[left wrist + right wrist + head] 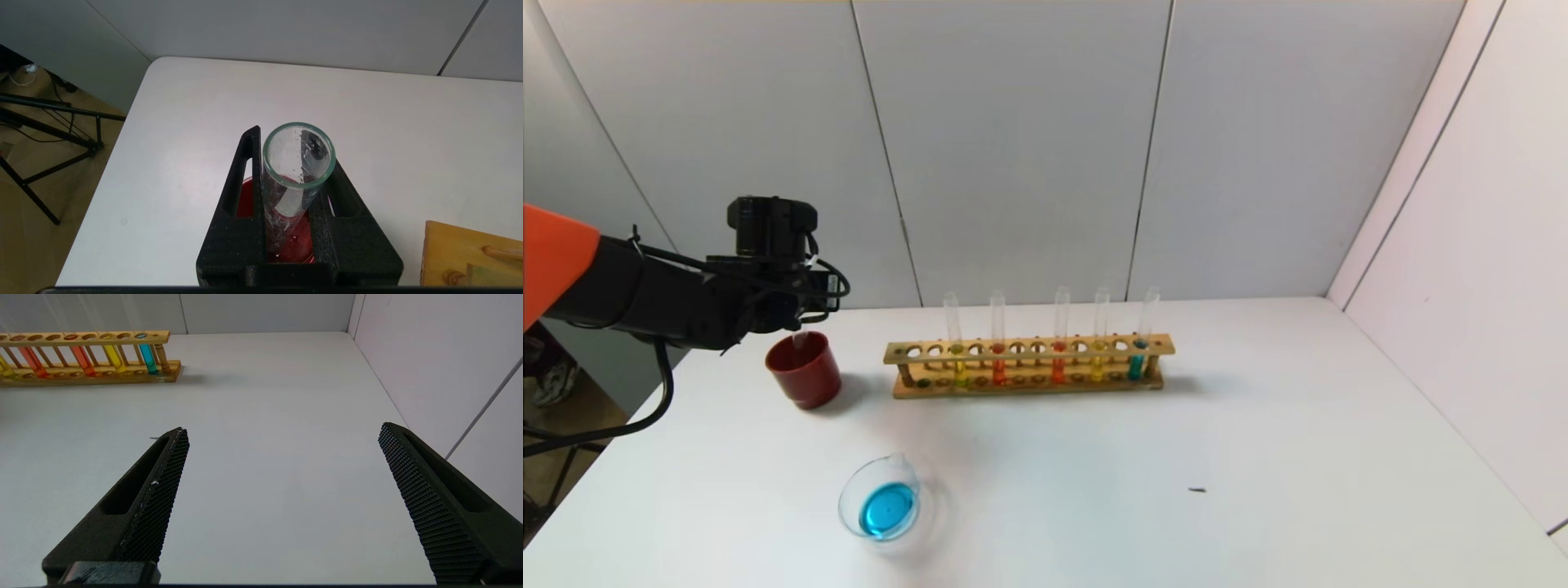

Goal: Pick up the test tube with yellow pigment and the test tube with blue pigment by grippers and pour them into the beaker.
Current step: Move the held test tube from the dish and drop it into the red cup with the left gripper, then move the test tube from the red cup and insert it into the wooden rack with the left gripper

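Note:
Next, my left gripper releases the empty clear test tube inside the dark red cup (805, 352) (287, 230), so that it leans on the cup's rim.
My left gripper (792, 314) hovers at the table's back left, shut on an empty clear test tube (286, 204). The tube stands upright with its round end dipping into the dark red cup (803, 371) right below. The beaker (848, 490) sits near the front left and holds blue liquid. The wooden rack (1029, 347) carries two test tubes with yellow pigment (958, 371) (1097, 367) and one test tube with blue pigment (1135, 366). My right gripper (282, 428) is open and empty above bare table, out of the head view.
Two tubes of orange-red liquid (999, 371) (1058, 371) also stand in the rack. A small dark speck (1196, 490) lies on the white table at front right. Wall panels close off the back and right; the table's left edge drops to the floor.

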